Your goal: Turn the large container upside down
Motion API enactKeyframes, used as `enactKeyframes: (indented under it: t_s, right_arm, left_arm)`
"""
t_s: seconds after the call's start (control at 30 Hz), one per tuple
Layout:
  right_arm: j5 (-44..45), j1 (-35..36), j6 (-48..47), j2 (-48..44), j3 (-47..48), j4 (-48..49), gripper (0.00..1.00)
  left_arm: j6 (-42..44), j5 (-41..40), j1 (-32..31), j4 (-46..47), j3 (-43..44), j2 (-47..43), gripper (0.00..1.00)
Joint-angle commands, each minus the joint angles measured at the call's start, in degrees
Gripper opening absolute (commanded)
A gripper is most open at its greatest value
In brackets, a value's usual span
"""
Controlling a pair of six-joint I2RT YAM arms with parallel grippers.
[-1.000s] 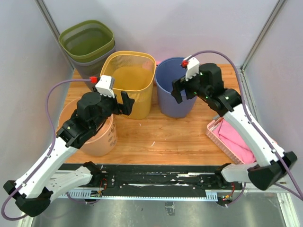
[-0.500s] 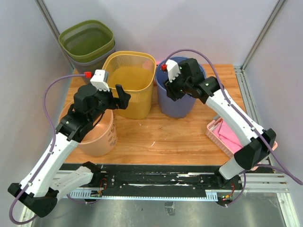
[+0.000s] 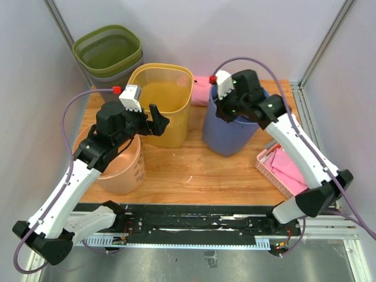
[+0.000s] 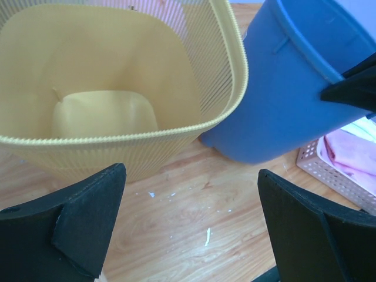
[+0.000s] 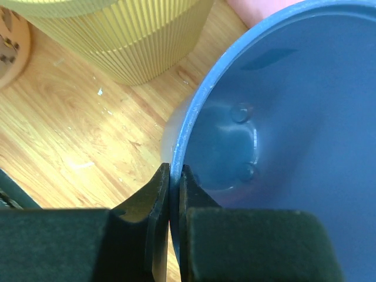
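Note:
Next, I let go of the blue container with my right gripper, so that it lies on its side on the wood (image 3: pixel 217 134) between the yellow basket and the pink basket.
The large blue container (image 3: pixel 226 136) stands at the back middle of the wooden table, tipped off upright, with its base toward the front. My right gripper (image 3: pixel 225 115) is shut on its left rim. In the right wrist view the two fingers (image 5: pixel 174 173) pinch the thin blue rim (image 5: pixel 194 117), one inside and one outside. My left gripper (image 3: pixel 158 120) hangs open in front of the yellow basket (image 3: pixel 161 103), holding nothing. The left wrist view shows its fingers (image 4: pixel 191 176) wide apart over bare wood, with the blue container (image 4: pixel 282 100) ahead on the right.
A tan bucket (image 3: pixel 120 170) stands under my left arm at the front left. Stacked green bins (image 3: pixel 108 50) are at the back left. A pink basket with cloth (image 3: pixel 288 170) sits at the right edge. A pink object (image 3: pixel 202 82) lies behind the containers.
My right gripper swung left to the blue container's rim and shut on it; the container has tipped and shifted slightly to the right. My left gripper stayed open and barely moved.

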Motion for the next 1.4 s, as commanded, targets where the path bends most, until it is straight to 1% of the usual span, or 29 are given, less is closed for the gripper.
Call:
enactKeyframes:
  t_s: [0.0, 0.13, 0.23, 0.4, 0.47, 0.6, 0.7, 0.8, 1.03, 1.13, 1.2, 1.3, 1.37]
  right_arm:
    - [-8.36, -7.23, 8.79, -7.67, 1.59, 2.31, 0.01]
    - [-22.69, -17.50, 17.22, -10.87, -1.55, 7.25, 0.00]
    - [-31.92, -22.63, 23.21, -11.81, -4.32, 12.46, 0.01]
    - [-40.56, -25.00, 31.04, -12.41, -9.13, 19.76, 0.00]
    - [-44.13, -26.21, 35.23, -12.79, -11.41, 24.23, 0.00]
    - [-51.53, -28.88, 48.11, -13.15, -16.72, 36.75, 0.01]
    - [-53.96, -29.79, 53.74, -12.47, -18.82, 42.65, 0.01]
    - [-54.55, -30.43, 55.43, -11.77, -19.82, 43.04, 0.00]
    - [-55.02, -33.00, 62.87, -11.18, -24.17, 49.92, 0.00]
    - [-55.02, -33.98, 63.64, -10.10, -24.75, 50.47, 0.00]
    - [-55.60, -34.56, 63.63, -8.44, -24.90, 50.31, 0.00]
    - [-56.30, -35.68, 62.87, -6.60, -26.01, 50.37, 0.00]
    - [-57.02, -36.56, 60.78, -5.02, -26.31, 49.39, 0.00]
  left_arm:
    - [-0.83, 4.98, 0.25, 3.06, 4.26, 1.73, 0.99]
    - [-1.24, 6.92, 0.23, 4.16, 6.09, 3.10, 0.99]
    - [-1.60, 7.01, 0.25, 4.18, 6.82, 3.93, 0.99]
    - [-2.56, 8.15, 0.26, 5.00, 6.61, 4.14, 0.99]
    - [-2.69, 8.83, 0.25, 4.99, 6.98, 4.59, 0.99]
    - [-3.35, 10.01, 0.21, 6.44, 7.65, 5.75, 0.99]
    - [-3.60, 10.11, 0.26, 7.80, 7.56, 6.26, 0.99]
    - [-3.89, 10.60, 0.26, 8.32, 7.60, 6.68, 0.99]
    - [-4.84, 11.67, 0.25, 9.99, 5.80, 5.55, 0.99]
    - [-5.47, 11.21, 0.21, 11.74, 4.07, 4.89, 0.99]
    - [-6.38, 12.99, 0.21, 13.42, 2.51, 4.79, 0.99]
    - [-7.14, 15.16, 0.17, 12.97, 2.41, 5.12, 0.99]
    - [-7.45, 14.98, -0.73, 12.63, 2.41, 4.72, 0.99]
